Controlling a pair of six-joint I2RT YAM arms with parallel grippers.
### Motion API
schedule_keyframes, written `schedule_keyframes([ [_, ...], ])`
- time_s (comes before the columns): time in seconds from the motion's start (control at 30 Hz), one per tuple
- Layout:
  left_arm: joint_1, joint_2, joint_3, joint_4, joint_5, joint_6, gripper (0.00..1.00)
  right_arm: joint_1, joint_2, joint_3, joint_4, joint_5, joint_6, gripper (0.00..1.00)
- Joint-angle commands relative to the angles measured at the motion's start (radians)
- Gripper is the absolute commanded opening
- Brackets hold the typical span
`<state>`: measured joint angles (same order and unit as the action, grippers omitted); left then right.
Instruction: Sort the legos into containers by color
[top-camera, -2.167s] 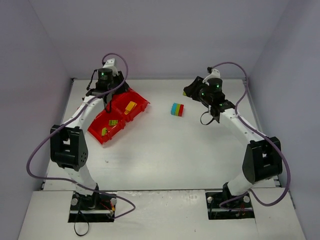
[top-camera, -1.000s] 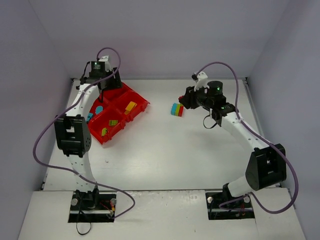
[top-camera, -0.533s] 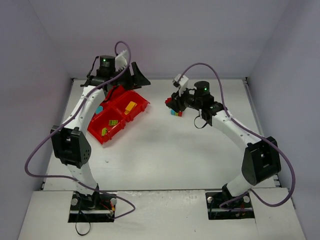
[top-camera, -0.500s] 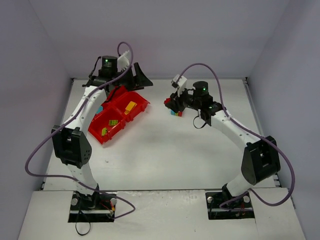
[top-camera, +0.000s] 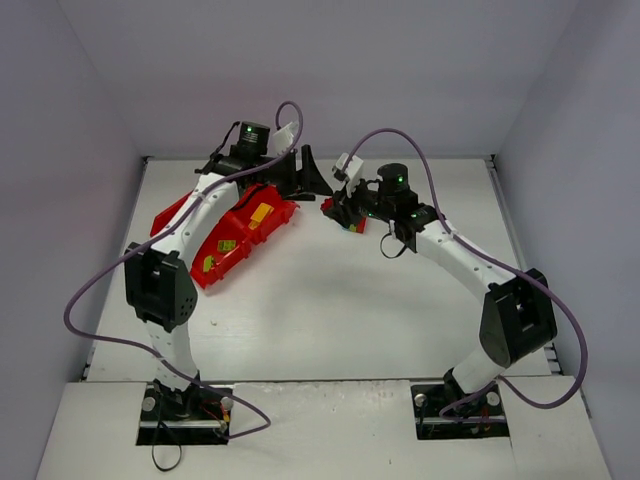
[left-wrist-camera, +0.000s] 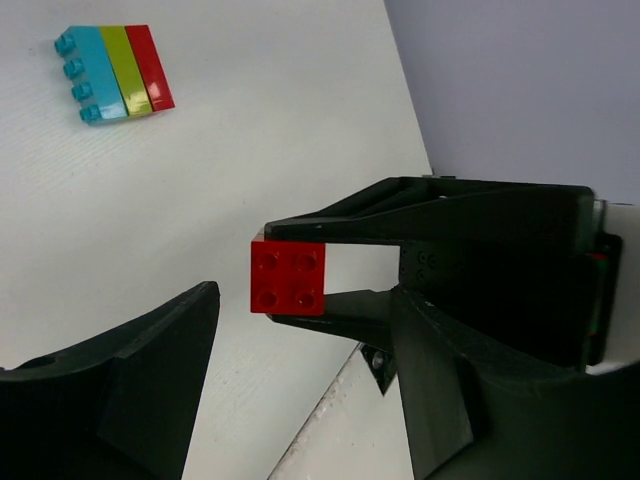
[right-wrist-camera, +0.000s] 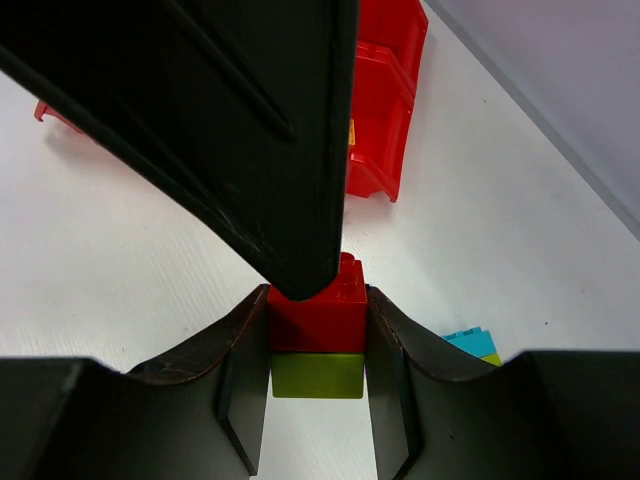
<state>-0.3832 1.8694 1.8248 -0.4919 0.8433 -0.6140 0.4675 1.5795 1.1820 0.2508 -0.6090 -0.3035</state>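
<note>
The right gripper's fingers cover the sides of the red brick, so the left gripper will hold the red brick while the right gripper takes hold again of the lime green brick (right-wrist-camera: 318, 377).
My right gripper (right-wrist-camera: 318, 325) is shut on a small stack of legos, a red brick (right-wrist-camera: 318, 318) on a lime green brick (right-wrist-camera: 317, 375), held above the table. In the top view it (top-camera: 332, 206) meets my left gripper (top-camera: 316, 184) mid-table. My left gripper (left-wrist-camera: 303, 305) is open, and the red brick (left-wrist-camera: 287, 278) sits between its spread fingers. One left finger (right-wrist-camera: 250, 130) reaches the red brick's studded end. A teal, green and red stack (left-wrist-camera: 112, 70) lies on the table. The red tray (top-camera: 280, 218) of containers holds a yellow brick (top-camera: 262, 212) and small green-yellow pieces (top-camera: 226, 245).
The red tray (right-wrist-camera: 385, 110) lies behind the held stack in the right wrist view. A wall rises along the table's far edge (left-wrist-camera: 420, 150). Purple cables loop above both arms. The stack (top-camera: 354, 226) on the table is partly hidden under my right wrist.
My left arm has swung right from over the tray to the right gripper. My right gripper has moved left with its red and green stack. The stack on the table has not moved.
</note>
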Motion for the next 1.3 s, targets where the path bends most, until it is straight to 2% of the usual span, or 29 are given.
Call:
schedule_keyframes([
  [0.0, -0.028, 0.007, 0.088, -0.086, 0.002, 0.091, 0.62, 0.007, -0.022, 0.051, 0.084, -0.011, -0.019, 0.16],
  [0.23, -0.049, 0.037, 0.105, -0.120, 0.003, 0.131, 0.61, 0.008, -0.024, 0.054, 0.077, -0.018, -0.020, 0.17],
  [0.4, -0.052, 0.053, 0.117, -0.134, -0.012, 0.151, 0.52, 0.010, -0.021, 0.056, 0.073, -0.021, -0.022, 0.17],
  [0.43, -0.054, 0.056, 0.117, -0.132, -0.012, 0.154, 0.48, 0.010, -0.021, 0.056, 0.073, -0.023, -0.022, 0.16],
  [0.63, -0.056, 0.077, 0.120, -0.139, -0.010, 0.152, 0.45, 0.013, -0.021, 0.054, 0.071, -0.021, -0.022, 0.17],
  [0.7, -0.056, 0.077, 0.117, -0.129, -0.006, 0.154, 0.37, 0.013, -0.019, 0.054, 0.071, -0.021, -0.023, 0.17],
  [0.77, -0.057, 0.076, 0.117, -0.122, -0.001, 0.154, 0.24, 0.014, -0.018, 0.056, 0.070, -0.023, -0.023, 0.17],
  [0.9, -0.059, 0.071, 0.116, -0.108, -0.003, 0.161, 0.13, 0.014, -0.012, 0.062, 0.061, -0.017, -0.023, 0.18],
  [1.0, -0.057, 0.063, 0.116, -0.100, -0.004, 0.169, 0.10, 0.014, -0.010, 0.065, 0.048, -0.008, -0.023, 0.31],
  [1.17, -0.048, 0.053, 0.116, -0.102, -0.015, 0.180, 0.10, 0.014, -0.007, 0.067, 0.036, 0.006, -0.014, 0.62],
  [1.27, -0.034, 0.048, 0.117, -0.102, -0.019, 0.180, 0.10, 0.013, -0.012, 0.064, 0.025, 0.014, -0.013, 0.70],
])
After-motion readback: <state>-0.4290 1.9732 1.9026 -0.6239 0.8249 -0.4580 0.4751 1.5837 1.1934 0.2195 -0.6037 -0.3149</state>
